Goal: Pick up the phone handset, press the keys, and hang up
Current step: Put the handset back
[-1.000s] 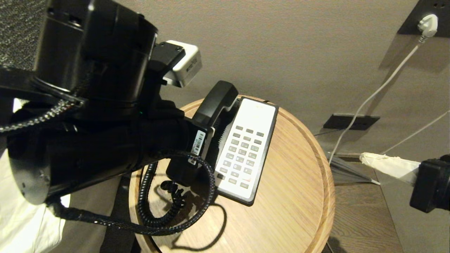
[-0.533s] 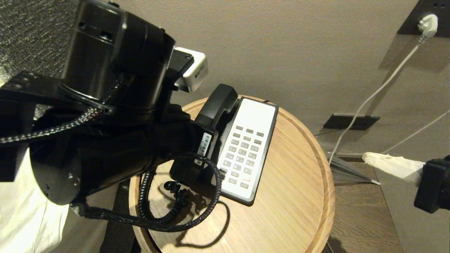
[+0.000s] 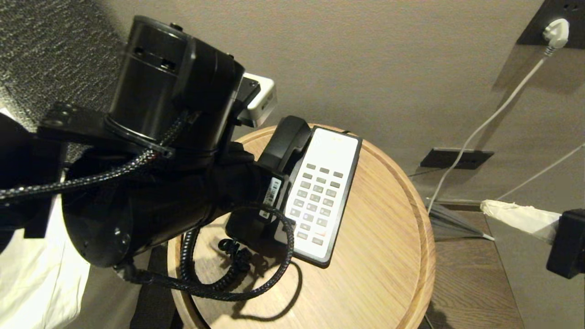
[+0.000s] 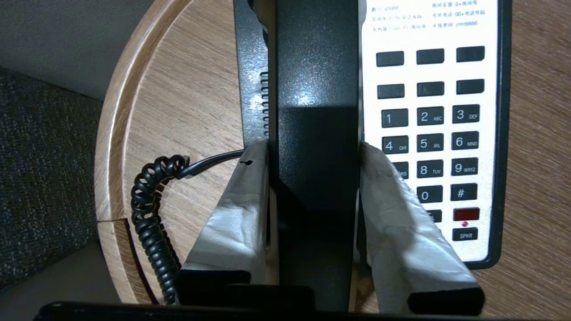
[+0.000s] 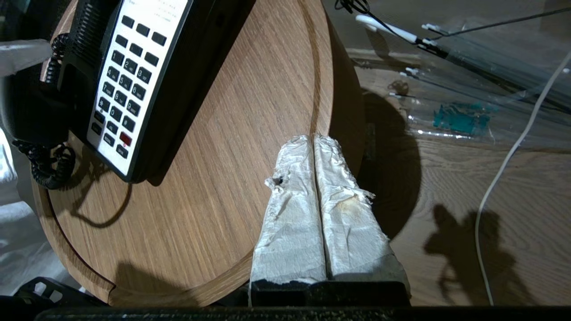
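Note:
Next, my left gripper releases the phone handset in the phone base's cradle, lengthwise (image 3: 278,177) (image 4: 314,120) next to the keys.
My left gripper (image 4: 313,149) is shut on the phone handset (image 4: 316,89), with one white-wrapped finger (image 4: 243,200) on each side of its black shaft. The handset (image 3: 288,139) lies lengthwise over the left side of the phone base (image 3: 320,192), right beside the keys (image 4: 428,116). Whether it rests in the cradle I cannot tell. Its black coiled cord (image 3: 228,269) loops onto the round wooden table (image 3: 379,256). The left gripper hides the handset's middle in the head view. My right gripper (image 5: 313,138) is shut and empty, off the table's right edge.
The table's raised rim (image 4: 111,147) runs close past the phone's left side. A white plug and cable (image 3: 555,32) hang on the wall at the right, with more cables on the wooden floor (image 5: 446,187). White bedding (image 3: 36,283) lies at the lower left.
My left arm has carried the handset rightward and down, closer against the phone base. The right gripper has drawn back toward the right edge of the head view.

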Robot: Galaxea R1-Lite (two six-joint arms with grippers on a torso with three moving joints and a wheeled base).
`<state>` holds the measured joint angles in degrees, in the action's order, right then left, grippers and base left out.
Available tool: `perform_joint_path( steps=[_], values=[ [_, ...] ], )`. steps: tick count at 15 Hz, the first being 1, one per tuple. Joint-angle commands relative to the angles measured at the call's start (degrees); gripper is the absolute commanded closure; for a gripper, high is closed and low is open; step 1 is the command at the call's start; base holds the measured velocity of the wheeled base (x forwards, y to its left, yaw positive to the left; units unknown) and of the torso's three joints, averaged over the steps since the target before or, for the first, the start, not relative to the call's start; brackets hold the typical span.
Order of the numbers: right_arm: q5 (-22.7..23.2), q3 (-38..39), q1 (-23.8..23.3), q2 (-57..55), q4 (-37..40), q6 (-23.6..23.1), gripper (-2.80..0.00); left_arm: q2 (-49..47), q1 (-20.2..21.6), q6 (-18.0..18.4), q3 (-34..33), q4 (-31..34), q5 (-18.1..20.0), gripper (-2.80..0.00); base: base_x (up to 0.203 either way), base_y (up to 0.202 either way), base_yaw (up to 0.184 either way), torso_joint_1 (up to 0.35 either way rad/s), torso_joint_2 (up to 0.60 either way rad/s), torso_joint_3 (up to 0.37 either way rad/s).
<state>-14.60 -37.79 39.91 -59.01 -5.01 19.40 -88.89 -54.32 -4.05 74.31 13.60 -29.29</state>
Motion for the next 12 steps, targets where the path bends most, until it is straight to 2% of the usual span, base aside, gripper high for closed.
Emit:
perform_joint_path(
  steps=[1, 12],
  values=[
    [-0.07, 0.01, -0.45, 0.41, -0.09, 0.11, 0.0, -0.71, 0.0, -0.16, -0.05, 0.02, -0.15, 0.0, 0.0, 0.0, 0.0, 0.0, 0.0, 0.0],
    [-0.07, 0.18, -0.45, 1.53, 0.0, 1.08, 0.0, -2.26, 1.85, -0.08, 0.57, -0.5, -0.23, 0.0, 0.0, 0.0, 0.0, 0.0, 0.0, 0.0]
  ],
)
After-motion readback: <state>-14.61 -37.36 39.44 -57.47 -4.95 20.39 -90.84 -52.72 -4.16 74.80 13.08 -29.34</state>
